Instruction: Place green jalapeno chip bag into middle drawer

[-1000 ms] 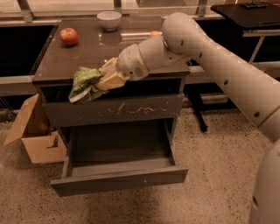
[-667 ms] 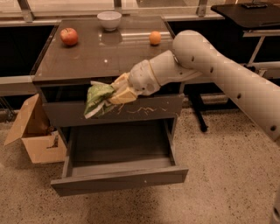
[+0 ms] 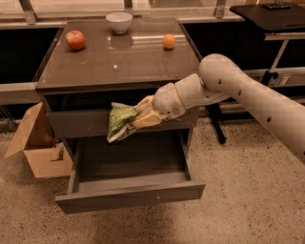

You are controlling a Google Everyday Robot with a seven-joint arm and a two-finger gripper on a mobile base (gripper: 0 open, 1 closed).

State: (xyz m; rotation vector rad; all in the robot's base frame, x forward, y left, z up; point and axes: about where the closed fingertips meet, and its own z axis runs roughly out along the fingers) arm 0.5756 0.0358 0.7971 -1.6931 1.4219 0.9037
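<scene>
Next, my gripper lets go of the green jalapeno chip bag on the middle drawer's grey bottom [image 3: 150, 158], closer to the black table's side.
My gripper [image 3: 138, 117] is shut on the green jalapeno chip bag [image 3: 119, 122], a crinkly light-green bag that hangs from the fingers to the left. It is held in front of the closed upper drawer front [image 3: 76, 123], above the back of the open middle drawer [image 3: 131, 194]. The middle drawer is pulled out toward the camera, and its grey inside [image 3: 128, 157] shows nothing in it. My white arm [image 3: 228, 90] reaches in from the right.
On the cabinet top [image 3: 119, 57] are a red apple [image 3: 75, 39], a white bowl [image 3: 119, 21] and an orange [image 3: 168, 41]. An open cardboard box [image 3: 38, 143] stands on the floor left of the cabinet. A black table [image 3: 271, 14] and its leg are at the right.
My gripper has carried the chip bag down from the cabinet top's front edge and to the right. It now hangs lower, over the open middle drawer.
</scene>
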